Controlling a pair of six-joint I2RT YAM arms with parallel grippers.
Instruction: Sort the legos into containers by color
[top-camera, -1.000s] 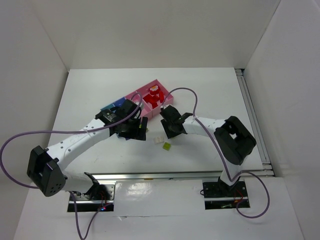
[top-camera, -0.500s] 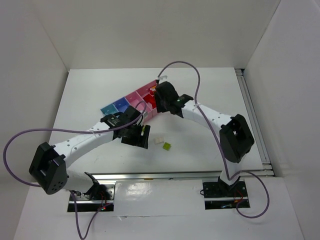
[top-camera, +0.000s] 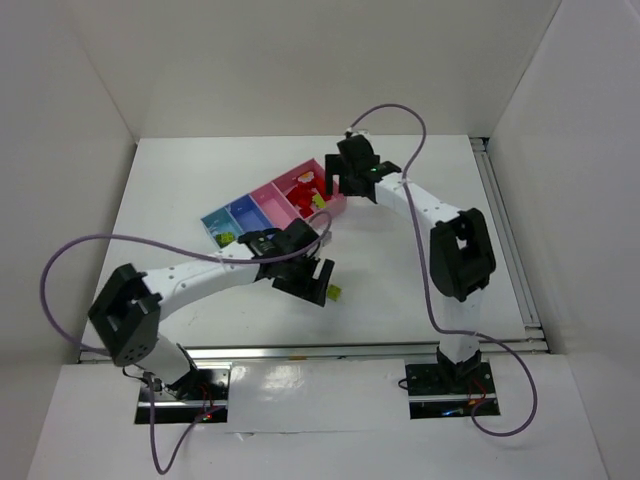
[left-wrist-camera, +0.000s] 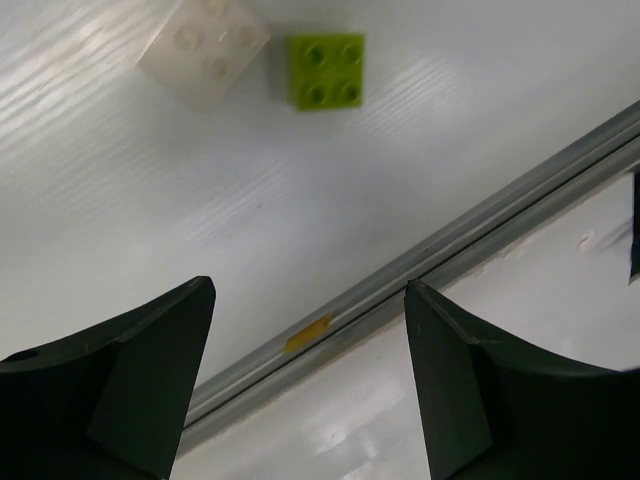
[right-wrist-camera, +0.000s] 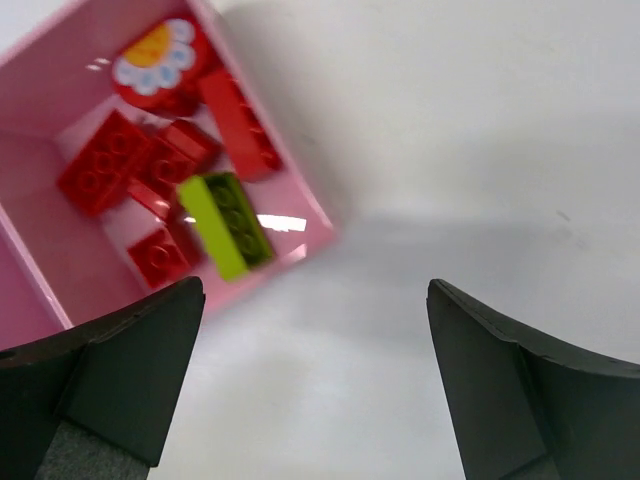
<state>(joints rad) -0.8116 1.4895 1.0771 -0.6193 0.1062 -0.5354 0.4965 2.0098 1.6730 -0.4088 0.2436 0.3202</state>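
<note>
The robot's right gripper will next go to the long lime green lego among the red legos in the far pink tray and grab its middle (top-camera: 319, 202) (right-wrist-camera: 226, 225).
The containers are a row of joined trays: light blue (top-camera: 213, 220), blue (top-camera: 243, 209), pink (top-camera: 272, 198) and a far pink tray (top-camera: 300, 180). That far tray (right-wrist-camera: 45, 105) holds several red legos (right-wrist-camera: 100, 175) and a long lime green lego (right-wrist-camera: 226, 226). My right gripper (top-camera: 331, 183) (right-wrist-camera: 315, 290) hovers open and empty just past the tray's corner. A square lime green lego (left-wrist-camera: 327, 70) (top-camera: 334, 292) and a cream white lego (left-wrist-camera: 204, 50) lie side by side on the table. My left gripper (top-camera: 310, 278) (left-wrist-camera: 308, 300) hangs open above them, holding nothing.
A metal rail (left-wrist-camera: 420, 265) (top-camera: 350, 350) runs along the table's near edge, close to the left gripper. Small green pieces (top-camera: 226, 238) sit in the light blue tray. Purple cables (top-camera: 390, 115) loop off both arms. White walls enclose the table.
My right gripper has travelled from mid-table to the far pink tray and opened; the long lime green lego now lies in it. My left arm has swung right and nearer, over the loose legos.
</note>
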